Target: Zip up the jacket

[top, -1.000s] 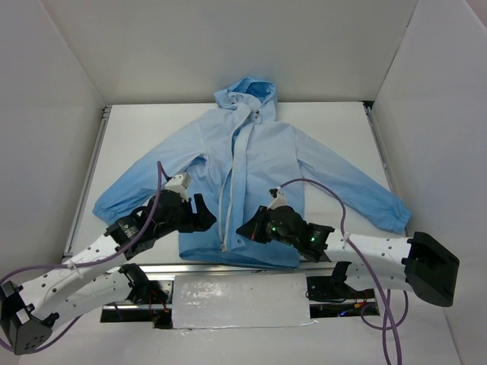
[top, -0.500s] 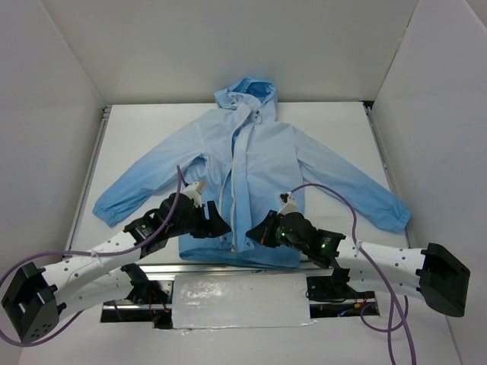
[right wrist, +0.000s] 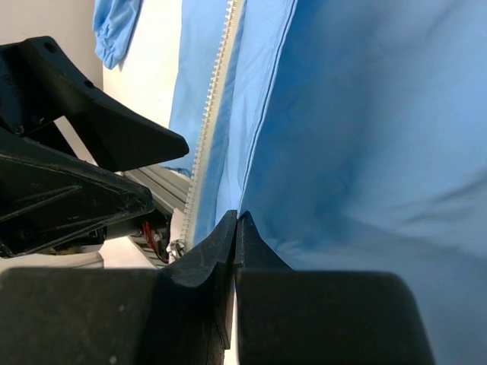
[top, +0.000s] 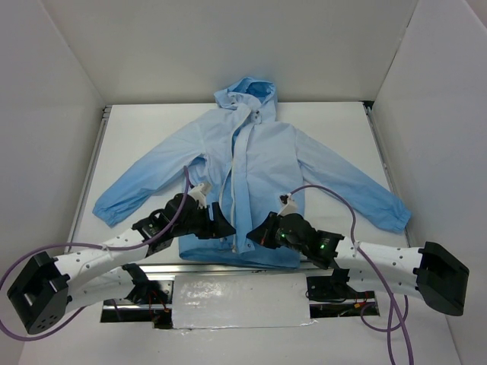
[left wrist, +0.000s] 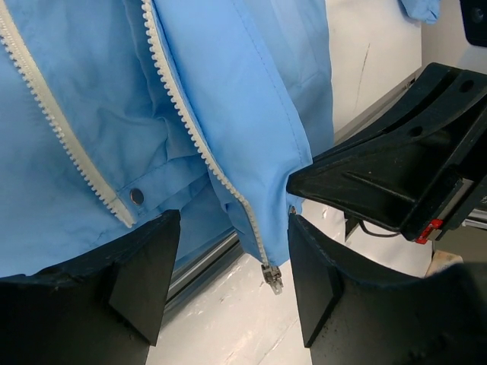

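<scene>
With my right gripper on just the front panel's edge, my left gripper next steadies the panel while my right gripper takes the panel's corner [left wrist: 278, 249] beside the slider.
The sky-blue hooded jacket [top: 259, 152] lies flat on the table, hood at the far side and hem at the near edge. In the left wrist view the jacket [left wrist: 251, 99] shows two separate rows of white zipper teeth [left wrist: 190, 129]. The metal slider [left wrist: 272, 277] hangs at the bottom of one row. My left gripper [left wrist: 232, 281] is open, its fingers on either side of the slider and not touching it; it is at the hem in the top view [top: 226, 228]. My right gripper [right wrist: 237, 222] is shut on the jacket's front panel edge [right wrist: 262, 137], next to the left gripper [top: 255, 236].
White walls close in the table on three sides. The metal front rail [top: 236, 270] and a silver taped plate [top: 240, 300] lie just below the hem. Purple cables [top: 335, 194] arch over both arms. The sleeves [top: 137, 186] spread out to both sides.
My left gripper has moved right along the hem to the zipper's bottom end. My right gripper has shifted slightly, drawing the right front panel to the right.
</scene>
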Robot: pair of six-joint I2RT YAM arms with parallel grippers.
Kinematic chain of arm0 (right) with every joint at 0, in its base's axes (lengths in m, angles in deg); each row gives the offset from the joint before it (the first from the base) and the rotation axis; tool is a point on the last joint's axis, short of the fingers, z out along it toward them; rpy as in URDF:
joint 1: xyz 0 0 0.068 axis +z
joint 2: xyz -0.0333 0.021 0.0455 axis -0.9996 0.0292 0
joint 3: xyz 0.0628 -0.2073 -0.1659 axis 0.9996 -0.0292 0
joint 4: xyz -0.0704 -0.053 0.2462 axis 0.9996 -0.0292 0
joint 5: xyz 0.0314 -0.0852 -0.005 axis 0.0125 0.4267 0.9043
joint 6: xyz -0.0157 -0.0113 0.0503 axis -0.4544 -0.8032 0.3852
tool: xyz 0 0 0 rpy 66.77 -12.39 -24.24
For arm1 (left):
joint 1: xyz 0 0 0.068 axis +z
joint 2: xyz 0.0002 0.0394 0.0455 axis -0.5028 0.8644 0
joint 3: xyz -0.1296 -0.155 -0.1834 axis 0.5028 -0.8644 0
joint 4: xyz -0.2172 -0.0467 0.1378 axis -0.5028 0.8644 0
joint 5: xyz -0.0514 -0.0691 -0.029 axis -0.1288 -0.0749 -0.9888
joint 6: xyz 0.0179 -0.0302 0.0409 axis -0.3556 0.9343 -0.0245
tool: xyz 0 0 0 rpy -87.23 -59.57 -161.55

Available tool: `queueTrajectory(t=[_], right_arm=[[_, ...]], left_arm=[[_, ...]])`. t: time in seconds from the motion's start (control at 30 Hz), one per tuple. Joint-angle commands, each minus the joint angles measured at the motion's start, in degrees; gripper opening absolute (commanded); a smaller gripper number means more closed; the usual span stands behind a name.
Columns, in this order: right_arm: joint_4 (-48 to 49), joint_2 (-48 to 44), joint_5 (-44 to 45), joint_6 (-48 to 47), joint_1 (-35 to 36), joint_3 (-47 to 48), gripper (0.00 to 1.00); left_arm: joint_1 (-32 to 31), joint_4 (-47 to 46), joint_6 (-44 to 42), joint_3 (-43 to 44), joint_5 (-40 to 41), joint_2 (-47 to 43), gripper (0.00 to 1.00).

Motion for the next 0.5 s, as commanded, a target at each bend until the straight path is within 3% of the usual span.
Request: queueTrajectory(t=[0.0,0.27,0.47], right_arm=[[3.11,-1.21,1.39,0.32,0.39,-1.49,0.0],[4.6,-2.01,0.87,0.5,0.3,-1.85,0.0],[7.68,0.01,-1.06,0.41,0.39,-2.29,0.0]], left_arm=[[-0.05,-3.54,-0.11,1.01,-1.96,1.08,0.71],[-0.13,-5.91,0.42,-0.22,-2.05,3.63,0.63],[-0.05,-9.42,0.68,-0.31,-3.54,8.55,0.64]])
